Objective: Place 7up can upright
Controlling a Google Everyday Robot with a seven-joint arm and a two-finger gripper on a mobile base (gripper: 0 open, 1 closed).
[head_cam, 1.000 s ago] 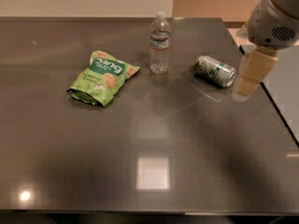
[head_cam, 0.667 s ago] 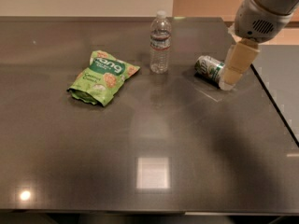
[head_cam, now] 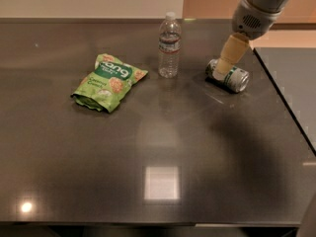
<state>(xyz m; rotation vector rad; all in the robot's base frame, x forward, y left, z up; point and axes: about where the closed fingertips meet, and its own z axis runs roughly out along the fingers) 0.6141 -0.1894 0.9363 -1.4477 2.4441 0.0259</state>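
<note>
The robot's gripper should close around the middle of the 7up can (head_cam: 225, 77), between the can's shiny end and its end nearer the water bottle.
The 7up can (head_cam: 233, 78) lies on its side on the dark table (head_cam: 158, 147) at the back right, its shiny end facing front right. My gripper (head_cam: 220, 73) comes down from the upper right. Its cream-coloured tip is over the can's left part and looks to be touching it.
A clear plastic water bottle (head_cam: 169, 46) stands upright to the left of the can. A green snack bag (head_cam: 109, 81) lies flat further left. The table's right edge (head_cam: 281, 102) runs close to the can, with a second dark surface (head_cam: 296, 78) beyond it.
My gripper has moved left, from beside the can's right end to over the can's left part. The can, the bottle and the bag have not moved.
</note>
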